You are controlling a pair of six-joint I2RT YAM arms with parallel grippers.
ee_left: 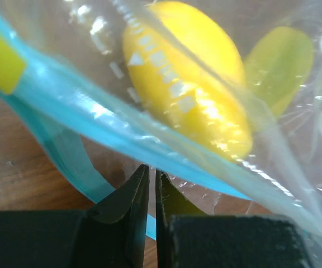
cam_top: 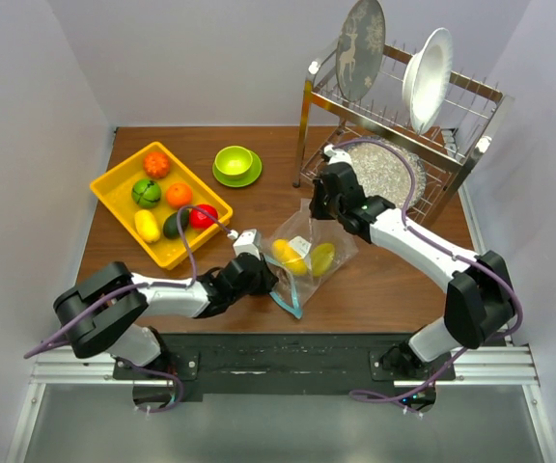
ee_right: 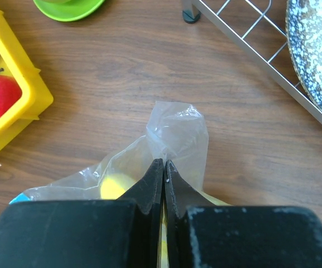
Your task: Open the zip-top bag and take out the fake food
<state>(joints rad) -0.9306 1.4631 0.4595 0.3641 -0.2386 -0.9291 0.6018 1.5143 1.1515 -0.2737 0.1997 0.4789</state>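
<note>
The fingers of my left gripper are closed at the bag's opening, short of the lemon, so they should open and reach farther inside to grab the lemon's middle [ee_left: 186, 81].
The zip-top bag [cam_top: 309, 241] lies on the table's middle, with its teal zip strip [cam_top: 288, 299] at the near end. Inside it are two pieces of fake food: a yellow lemon [cam_top: 290, 255] and a yellow-green piece [cam_top: 322, 257]. My left gripper [cam_top: 264, 276] is reaching into the bag's open mouth, holding nothing. In the left wrist view its empty tips [ee_left: 152, 170] reach just under the upper teal strip [ee_left: 94, 111], with the lemon [ee_left: 189, 84] close behind. My right gripper [cam_top: 322, 214] is shut on the bag's far closed corner [ee_right: 178, 128].
A yellow tray [cam_top: 110, 179] at the back left holds several fake fruits. A lime-green bowl [cam_top: 236, 162] on its saucer stands behind the bag. A metal dish rack [cam_top: 471, 125] with plates fills the back right, close behind my right arm.
</note>
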